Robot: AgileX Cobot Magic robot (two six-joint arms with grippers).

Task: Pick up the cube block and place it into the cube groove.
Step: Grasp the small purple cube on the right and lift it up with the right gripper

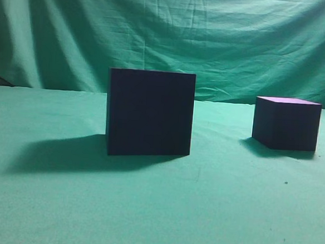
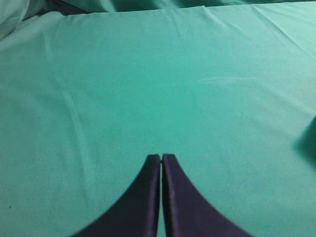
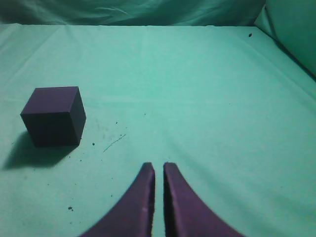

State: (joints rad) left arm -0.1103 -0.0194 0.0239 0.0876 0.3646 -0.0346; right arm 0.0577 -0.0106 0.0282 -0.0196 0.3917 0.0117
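Note:
My right gripper moves to the cube block next and closes on its opposite sides (image 1: 287, 103) (image 3: 54, 101) just below the purple top.
The cube block (image 1: 287, 123), small, dark navy with a lighter purple top, sits on the green cloth at the right. It also shows in the right wrist view (image 3: 53, 116), ahead and to the left of my right gripper (image 3: 158, 166), which is shut and empty with a thin gap between its fingers. The cube groove (image 1: 150, 113), a large, nearly black box, stands at the centre of the exterior view. My left gripper (image 2: 161, 156) is shut and empty over bare cloth. Neither gripper shows in the exterior view.
A green cloth (image 1: 156, 211) covers the table and hangs as a backdrop (image 1: 168, 33). A dark shadow shows at the right edge of the left wrist view (image 2: 308, 143). Small dark specks lie on the cloth near the block (image 3: 94, 144).

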